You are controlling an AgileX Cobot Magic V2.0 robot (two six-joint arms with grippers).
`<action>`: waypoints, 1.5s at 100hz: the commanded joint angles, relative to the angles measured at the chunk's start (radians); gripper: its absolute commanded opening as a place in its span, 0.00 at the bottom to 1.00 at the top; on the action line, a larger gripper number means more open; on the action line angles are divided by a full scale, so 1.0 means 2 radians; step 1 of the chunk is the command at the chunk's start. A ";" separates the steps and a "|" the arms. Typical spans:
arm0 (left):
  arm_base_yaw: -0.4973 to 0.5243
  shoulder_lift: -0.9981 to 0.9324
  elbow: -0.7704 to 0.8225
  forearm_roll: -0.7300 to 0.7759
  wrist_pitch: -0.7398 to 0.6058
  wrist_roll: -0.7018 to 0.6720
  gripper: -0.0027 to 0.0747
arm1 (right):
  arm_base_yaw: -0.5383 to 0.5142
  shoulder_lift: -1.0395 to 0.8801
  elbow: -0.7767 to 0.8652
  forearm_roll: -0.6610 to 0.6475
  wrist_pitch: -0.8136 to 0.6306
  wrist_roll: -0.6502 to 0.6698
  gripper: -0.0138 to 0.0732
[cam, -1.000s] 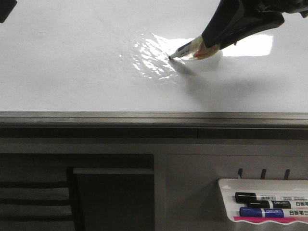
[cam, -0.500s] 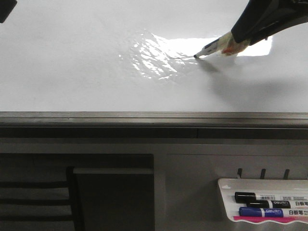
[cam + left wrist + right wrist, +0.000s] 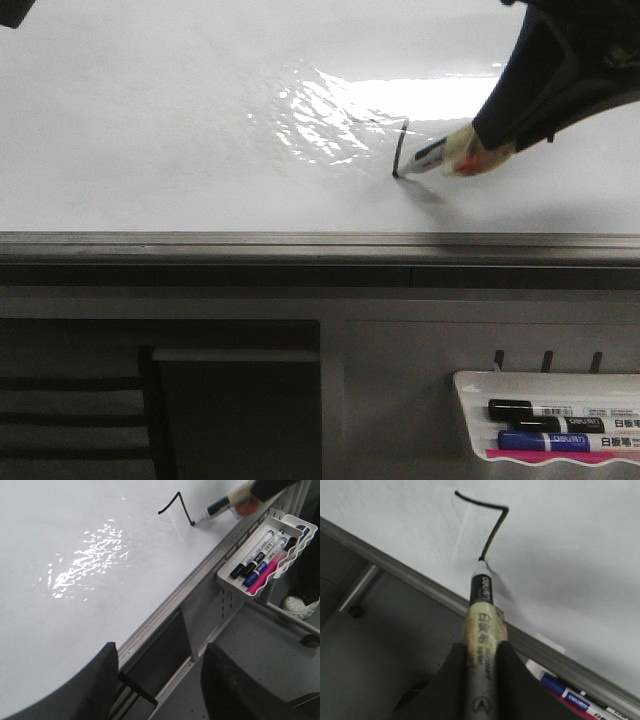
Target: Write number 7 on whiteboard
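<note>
The black marker will pass from my right gripper to my left gripper, which will close on the marker's dark band (image 3: 218,506) just behind its writing tip.
The whiteboard (image 3: 150,150) fills the upper front view, glossy white with a glare patch and a grey edge rail (image 3: 300,245). A thin black number 7 (image 3: 399,148) is drawn on it; it also shows in the left wrist view (image 3: 179,507) and the right wrist view (image 3: 492,527). My right gripper (image 3: 481,652) is shut on a black marker (image 3: 481,625) wrapped in yellowish tape; its tip touches the board at the foot of the downstroke (image 3: 396,176). My left gripper (image 3: 160,672) is open and empty, over the board's near edge.
A white marker tray (image 3: 470,400) hangs below the rail at the right and holds black, blue and pink markers (image 3: 545,440). It also shows in the left wrist view (image 3: 227,575). A dark recess (image 3: 235,410) lies under the rail at the left.
My right gripper drew the top bar rightward, then pulled the marker down toward the rail, leaving the downstroke. The left arm has moved slightly.
</note>
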 commanded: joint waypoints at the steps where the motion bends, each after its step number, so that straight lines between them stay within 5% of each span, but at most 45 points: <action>1: 0.000 -0.003 -0.013 -0.009 -0.039 -0.007 0.49 | 0.002 -0.008 -0.003 -0.008 -0.027 0.000 0.10; 23: 0.000 -0.003 -0.013 -0.010 -0.042 -0.006 0.49 | 0.005 -0.011 -0.007 0.010 -0.022 -0.002 0.10; 44: -0.001 -0.002 -0.024 -0.011 -0.035 0.002 0.49 | 0.032 -0.043 -0.041 0.051 0.068 -0.070 0.10; 68: -0.049 0.039 -0.051 -0.060 0.000 0.123 0.49 | 0.040 -0.097 -0.071 0.051 0.208 -0.290 0.10; 85: -0.127 0.098 -0.075 -0.062 -0.017 0.164 0.49 | 0.040 -0.130 -0.072 0.050 0.217 -0.394 0.10; 111: -0.199 0.187 -0.128 -0.061 -0.057 0.168 0.49 | 0.040 -0.138 -0.072 0.049 0.215 -0.407 0.10; 150: -0.204 0.225 -0.154 -0.064 -0.061 0.169 0.48 | 0.040 -0.138 -0.072 0.048 0.215 -0.407 0.10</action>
